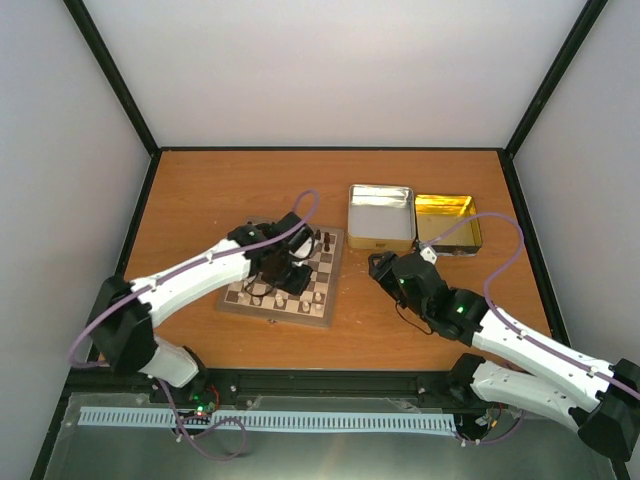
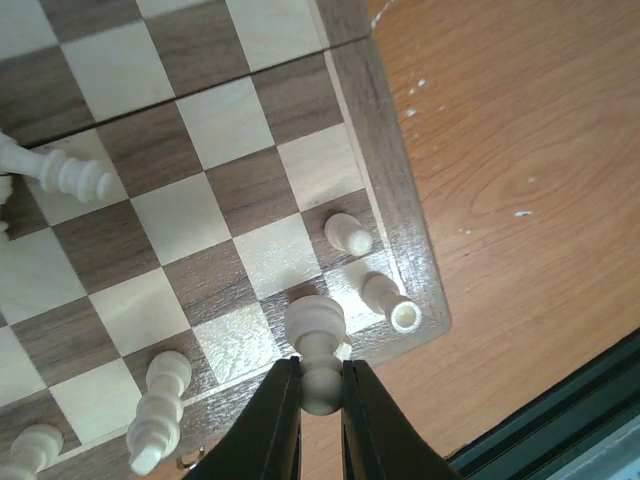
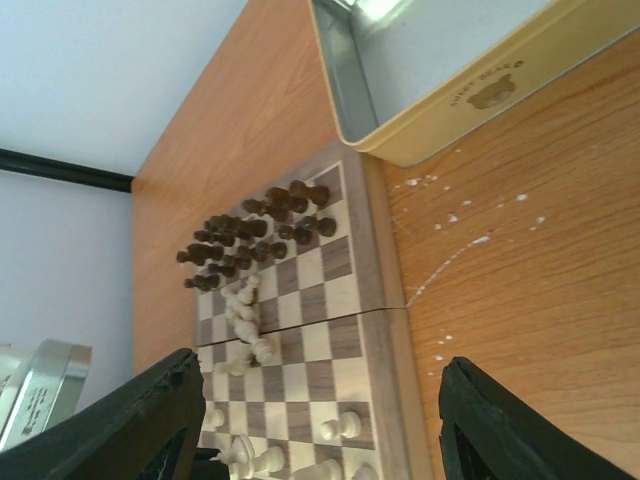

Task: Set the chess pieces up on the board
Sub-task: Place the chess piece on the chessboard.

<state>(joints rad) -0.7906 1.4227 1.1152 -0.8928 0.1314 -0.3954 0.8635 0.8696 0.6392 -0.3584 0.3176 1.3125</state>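
My left gripper is holding the pale pawn. It will let go of it on the light square (image 1: 307, 297) (image 2: 277, 258) beside the standing pawn near the board's corner.
The board (image 1: 326, 296) lies left of the table's centre; it also shows in the left wrist view (image 2: 385, 150) and the right wrist view (image 3: 372, 250). My left gripper (image 1: 281, 272) is over the board, shut on a cream piece (image 2: 318, 350) just above a square in the near row by the board's corner. Other cream pieces (image 2: 348, 233) stand close by, and one lies tipped (image 2: 70, 176). Dark pieces (image 3: 250, 235) crowd the far end, with a heap of cream pieces (image 3: 243, 315) mid-board. My right gripper (image 1: 380, 266) hangs open and empty right of the board.
A silver tin (image 1: 380, 216) and a gold tin (image 1: 446, 222) stand open behind my right gripper. The silver tin's cream-yellow wall (image 3: 480, 95) shows in the right wrist view. White specks (image 3: 450, 215) mark the wood. The table's near edge (image 2: 580, 410) lies close to the board's corner.
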